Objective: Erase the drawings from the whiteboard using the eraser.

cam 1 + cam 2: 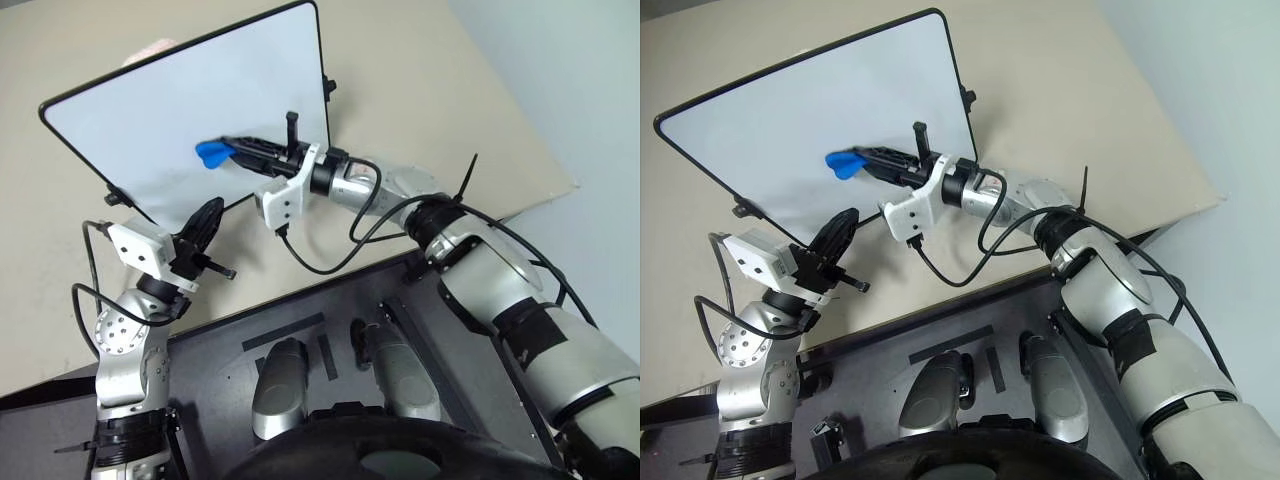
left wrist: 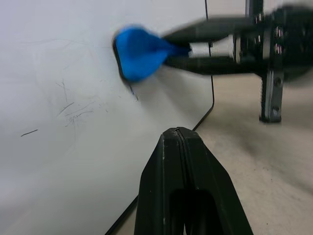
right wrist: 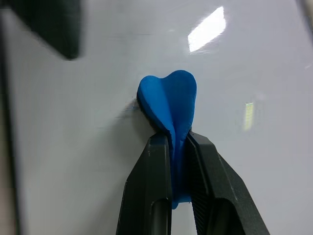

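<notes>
Next, I release the eraser with my right gripper on the beige table point(image 1: 364, 223), between the whiteboard and near table edge.
The whiteboard point(image 1: 170, 110) stands tilted on a beige table. My right gripper point(image 1: 232, 150) reaches across it from the right, shut on the blue eraser point(image 1: 212, 153). The eraser's point(image 3: 168, 98) wide end presses against the board's surface. A short dark remnant of the drawings point(image 2: 133, 93) shows just beside the eraser point(image 2: 139, 51), with faint thin scratch marks point(image 2: 73, 110) farther along the board. My left gripper point(image 1: 213, 208) is shut with nothing in it. It points at the board's lower edge, below the eraser and apart from it.
The beige table point(image 1: 420, 90) ends in an edge at the right, with pale floor beyond. Small black knobs point(image 1: 329, 88) stick out from the board's frame. Something pale pink point(image 1: 150, 48) peeks over the board's far edge. A black cable point(image 1: 320, 262) loops below my right wrist.
</notes>
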